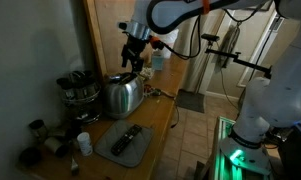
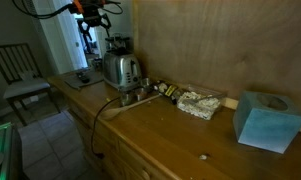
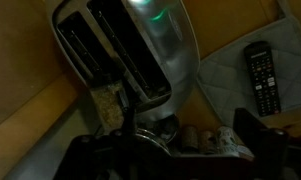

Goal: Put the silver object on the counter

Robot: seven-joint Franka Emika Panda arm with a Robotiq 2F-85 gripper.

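The body of the small dark-capped jar (image 1: 115,78) (image 3: 110,104) is on top of the chrome toaster, and my gripper should go there next and close on it.
A silver metal cup-like object (image 2: 139,96) lies on the light-brown wooden counter (image 2: 180,135) next to a chrome toaster (image 2: 120,70). It also shows in the wrist view (image 3: 148,128), below the toaster (image 3: 130,50), and in an exterior view (image 1: 153,92) beside the toaster (image 1: 122,95). My gripper (image 1: 132,66) hangs in the air above the toaster, open and empty. It also shows in an exterior view (image 2: 94,32). In the wrist view its dark fingers (image 3: 175,152) stand wide apart at the bottom edge.
A dark grey quilted cloth pad (image 1: 140,148) holds a black remote (image 1: 126,139), seen also in the wrist view (image 3: 262,75). Small jars (image 3: 195,137) stand by the silver object. A crumpled packet (image 2: 200,102) and a blue box (image 2: 266,121) lie further along. Jars (image 1: 78,90) stand near the wall.
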